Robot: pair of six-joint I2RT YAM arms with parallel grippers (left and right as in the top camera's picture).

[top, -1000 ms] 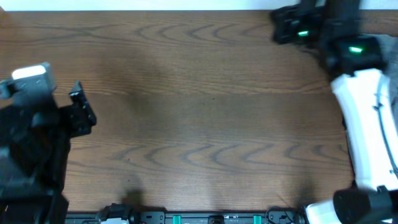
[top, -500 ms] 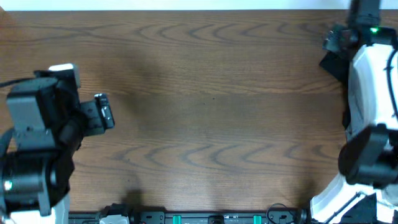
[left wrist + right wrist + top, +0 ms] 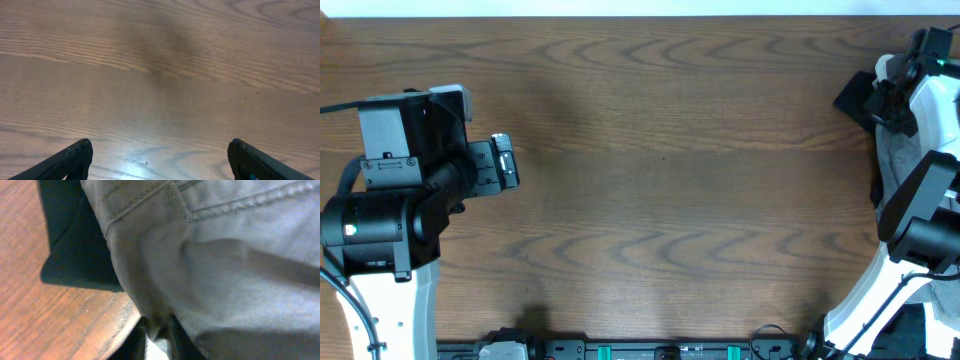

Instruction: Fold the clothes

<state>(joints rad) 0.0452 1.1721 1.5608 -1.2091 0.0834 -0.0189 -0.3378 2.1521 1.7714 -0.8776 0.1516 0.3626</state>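
Note:
The edge of the grey-olive shorts is all that my right gripper has at its fingertips, so next I open, rise and take a deeper fold [image 3: 886, 152] before lifting them.
The grey-olive shorts [image 3: 225, 255] fill most of the right wrist view, showing stitched seams, and they lie over a black garment [image 3: 75, 255] at the table's right edge. My right gripper [image 3: 159, 340] is shut on a fold of the shorts, and fabric bunches between its dark fingers. From overhead only a grey strip of the shorts [image 3: 892, 165] shows beside the right arm, with the right gripper [image 3: 888, 100] above it. My left gripper [image 3: 505, 165] hovers over bare wood at the left, open and holding nothing [image 3: 160, 150].
A corner of the black garment [image 3: 852, 100] pokes onto the wooden table [image 3: 660, 180] at the far right. Bare wood of the table lies just beside the right fingers. The left arm's body [image 3: 390, 210] takes up the near left.
The right arm swung from the back right corner down to the right edge, and its jaws opened, then shut on the shorts. The left arm moved right, farther over the table.

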